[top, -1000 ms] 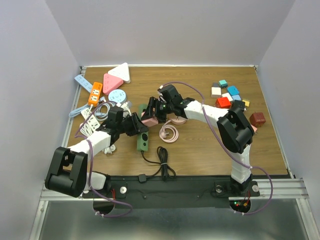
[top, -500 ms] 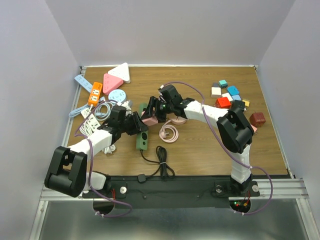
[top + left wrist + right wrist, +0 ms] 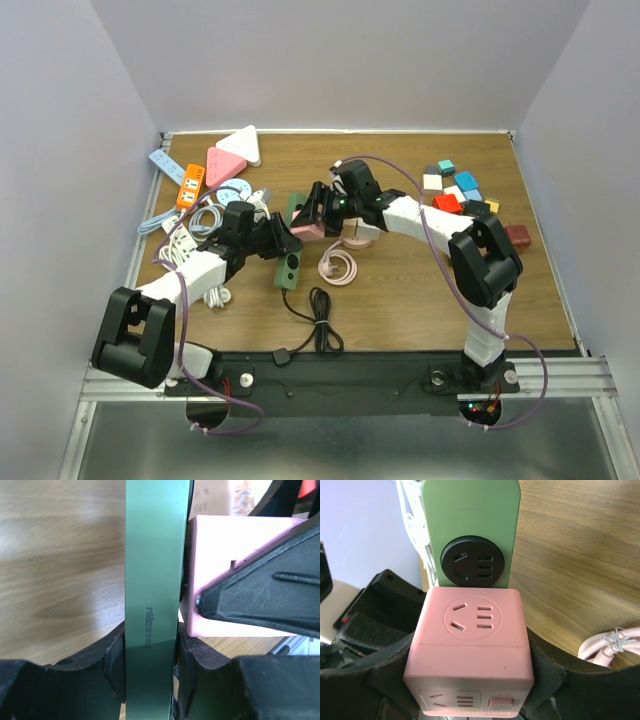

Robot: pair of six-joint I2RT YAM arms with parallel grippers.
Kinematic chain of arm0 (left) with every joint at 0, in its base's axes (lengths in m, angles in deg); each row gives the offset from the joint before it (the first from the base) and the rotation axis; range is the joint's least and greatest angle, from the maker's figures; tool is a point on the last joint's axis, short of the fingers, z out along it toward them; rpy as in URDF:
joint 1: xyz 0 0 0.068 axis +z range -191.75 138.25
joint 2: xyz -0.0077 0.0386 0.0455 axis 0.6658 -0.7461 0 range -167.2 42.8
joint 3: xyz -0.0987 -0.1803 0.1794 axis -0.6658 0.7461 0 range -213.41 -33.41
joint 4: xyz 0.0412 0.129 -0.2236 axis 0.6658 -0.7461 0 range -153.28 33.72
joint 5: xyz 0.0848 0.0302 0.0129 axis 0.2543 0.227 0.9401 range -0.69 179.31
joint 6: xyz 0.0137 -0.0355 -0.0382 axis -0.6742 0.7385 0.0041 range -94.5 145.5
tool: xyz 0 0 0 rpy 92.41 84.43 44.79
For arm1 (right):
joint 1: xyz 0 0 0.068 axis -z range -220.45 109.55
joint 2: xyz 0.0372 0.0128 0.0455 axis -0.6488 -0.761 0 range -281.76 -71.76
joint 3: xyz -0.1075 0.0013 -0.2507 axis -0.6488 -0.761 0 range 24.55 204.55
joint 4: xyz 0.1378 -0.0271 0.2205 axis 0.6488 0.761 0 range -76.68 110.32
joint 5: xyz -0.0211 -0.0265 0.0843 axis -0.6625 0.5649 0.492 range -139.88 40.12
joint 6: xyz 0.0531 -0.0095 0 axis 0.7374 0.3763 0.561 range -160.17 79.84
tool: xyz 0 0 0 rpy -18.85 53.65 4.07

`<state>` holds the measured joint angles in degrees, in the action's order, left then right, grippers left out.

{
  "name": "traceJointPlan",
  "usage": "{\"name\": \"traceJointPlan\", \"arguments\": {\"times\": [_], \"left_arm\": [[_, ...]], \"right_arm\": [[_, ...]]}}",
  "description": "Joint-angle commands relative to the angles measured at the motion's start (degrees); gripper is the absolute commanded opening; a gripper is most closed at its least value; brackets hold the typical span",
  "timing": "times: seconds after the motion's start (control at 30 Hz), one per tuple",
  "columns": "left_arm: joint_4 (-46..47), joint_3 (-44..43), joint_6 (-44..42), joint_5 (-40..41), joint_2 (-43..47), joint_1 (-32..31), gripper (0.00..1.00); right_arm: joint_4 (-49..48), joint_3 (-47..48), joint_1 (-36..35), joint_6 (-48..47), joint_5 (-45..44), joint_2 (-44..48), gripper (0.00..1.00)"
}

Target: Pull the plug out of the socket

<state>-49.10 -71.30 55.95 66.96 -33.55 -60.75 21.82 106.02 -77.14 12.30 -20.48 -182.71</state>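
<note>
Next, I let go of the pink cube with my right gripper, setting it free on bare wood [image 3: 505, 172] between the blue adapters and the table edge.
A dark green power strip [image 3: 289, 269] lies tilted near the table's middle. My left gripper [image 3: 277, 242] is shut on its sides, as the left wrist view [image 3: 150, 645] shows on the strip [image 3: 152, 570]. A pink cube plug adapter [image 3: 306, 228] sits against the strip's face near its far end. My right gripper [image 3: 314, 214] is shut on the cube [image 3: 472, 645], with the strip [image 3: 470, 510] and its black round outlet just beyond. In the left wrist view the cube [image 3: 235, 565] presses close to the strip; I cannot tell if its pins are still in.
The round pink socket's coiled pink cable [image 3: 338, 266] lies just right of the strip. A bundled black cable [image 3: 321, 322] runs toward the near edge. Other power strips and white cables [image 3: 205, 190] crowd the back left. Coloured cube adapters [image 3: 456, 190] sit at the back right.
Both grippers, the strip and the cube have shifted slightly away from the arm bases and to the right. The strip's near end has swung with them.
</note>
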Motion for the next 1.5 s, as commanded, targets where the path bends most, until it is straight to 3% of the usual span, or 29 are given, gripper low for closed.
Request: {"name": "traceJointPlan", "arguments": {"times": [0.0, 0.3, 0.63, 0.83, 1.07, 1.23, 1.47], "left_arm": [[-9.8, 1.2, -0.9, 17.2, -2.8, 6.0, 0.00], [-9.4, 1.0, -0.7, 14.1, -2.4, 7.1, 0.00], [-8.8, -2.1, 1.2, 10.4, -2.9, 7.1, 0.00], [-8.0, -1.0, 1.7, 10.3, -5.2, 7.9, 0.00], [-5.8, -0.8, 1.9, 8.1, -2.7, 8.5, 0.00], [-5.0, -1.1, 0.7, 5.8, -1.5, 8.5, 0.00], [-4.9, -1.0, -0.6, 4.7, -1.1, 8.8, 0.00]], "right_arm": [[0.5, 0.7, 5.8, 0.3, 9.6, 11.2, 0.00], [3.2, -0.6, 6.6, -2.4, 10.8, 12.7, 0.00], [5.0, 0.4, -2.7, -3.2, -12.0, 8.0, 0.00], [6.0, -0.1, -3.2, -4.2, -20.3, 11.5, 0.00], [11.1, 0.9, -2.2, -9.2, -22.0, 17.6, 0.00], [25.0, 1.3, 7.4, -13.4, -39.6, 20.3, 0.00], [29.9, 2.6, 25.9, -20.2, -52.9, 21.1, 0.01]]}}
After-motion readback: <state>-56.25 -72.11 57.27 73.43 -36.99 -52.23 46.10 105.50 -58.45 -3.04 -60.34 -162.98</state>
